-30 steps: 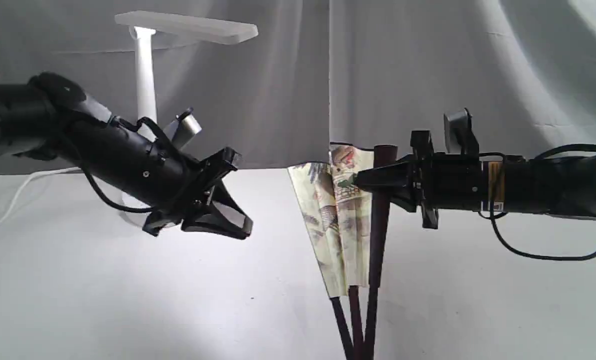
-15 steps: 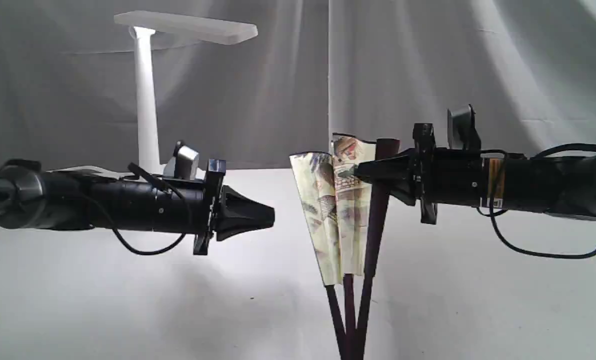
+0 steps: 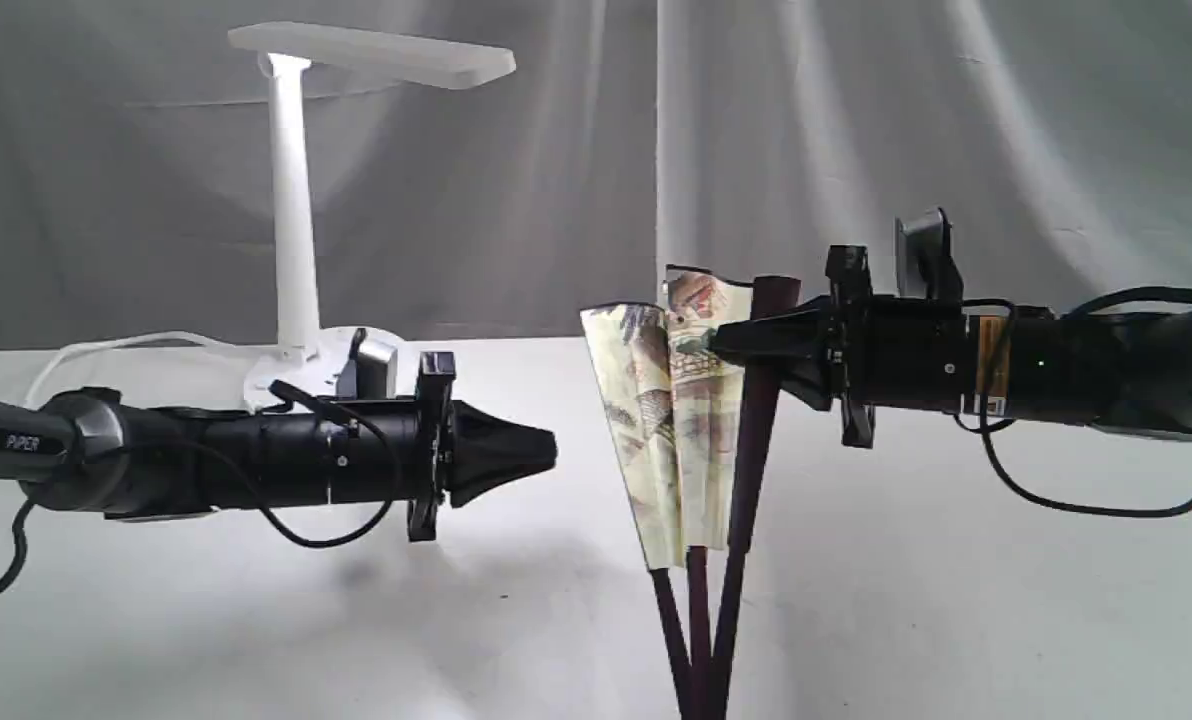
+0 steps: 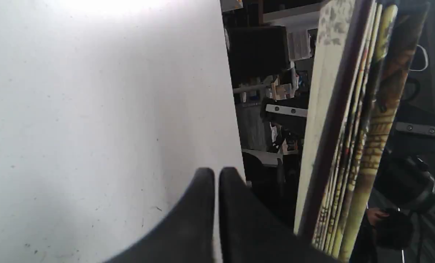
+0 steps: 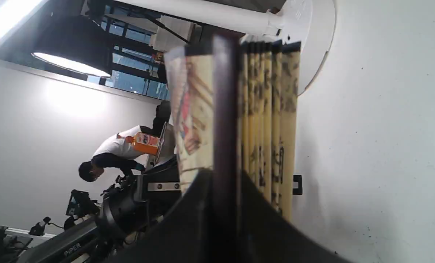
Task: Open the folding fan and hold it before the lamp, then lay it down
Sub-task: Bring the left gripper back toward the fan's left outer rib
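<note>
Next, my left gripper rises and opens, then takes that edge higher up (image 3: 605, 366), as it is now shut and low beside the folding fan's loose edge.
The folding fan (image 3: 678, 420) stands upright at the centre, partly spread, its cream painted leaf above dark maroon ribs that meet at the bottom edge. My right gripper (image 3: 721, 345) is shut on its rightmost rib near the top; the right wrist view shows that rib (image 5: 224, 109) clamped between the fingers, with the pleats (image 5: 272, 117) beside it. My left gripper (image 3: 551, 452) is shut and empty, level, a short way left of the fan. In the left wrist view the fan's folds (image 4: 349, 138) lie just beyond its fingertips (image 4: 207, 175). The white lamp (image 3: 292, 200) stands lit at the back left.
The lamp's round base (image 3: 301, 375) and white cord (image 3: 106, 348) lie behind my left arm. A grey draped curtain (image 3: 856, 120) closes off the back. The white tabletop (image 3: 256, 630) stretches below both arms.
My left arm swung down from a tilted pose to level, its gripper staying shut, and edged towards the fan. The right gripper and fan rose slightly, then held.
</note>
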